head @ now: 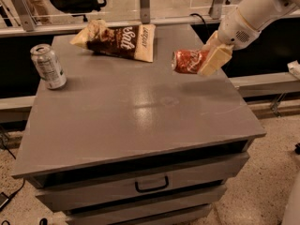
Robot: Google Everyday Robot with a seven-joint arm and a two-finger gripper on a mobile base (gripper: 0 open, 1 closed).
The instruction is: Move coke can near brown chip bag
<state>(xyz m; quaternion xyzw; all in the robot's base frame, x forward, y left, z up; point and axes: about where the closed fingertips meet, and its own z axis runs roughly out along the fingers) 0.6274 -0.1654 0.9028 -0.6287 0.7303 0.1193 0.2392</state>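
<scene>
Next, I release the red coke can from my gripper at a spot that is just in front of the brown chip bag's white end [158,55].
The red coke can [186,61] with white script hangs on its side in the air above the right part of the grey cabinet top. My gripper [208,60] is shut on the can's right end, with cream fingers [215,60] around it, reaching in from the upper right. The brown chip bag [117,40] with white "Salt" lettering lies flat at the back of the top, to the left of the can and a little farther back. The can and the bag are apart.
A silver-grey can [48,66] stands upright at the far left of the cabinet top [131,121]. Drawers with a dark handle [151,185] face the front. A railing and glass panel run behind the cabinet.
</scene>
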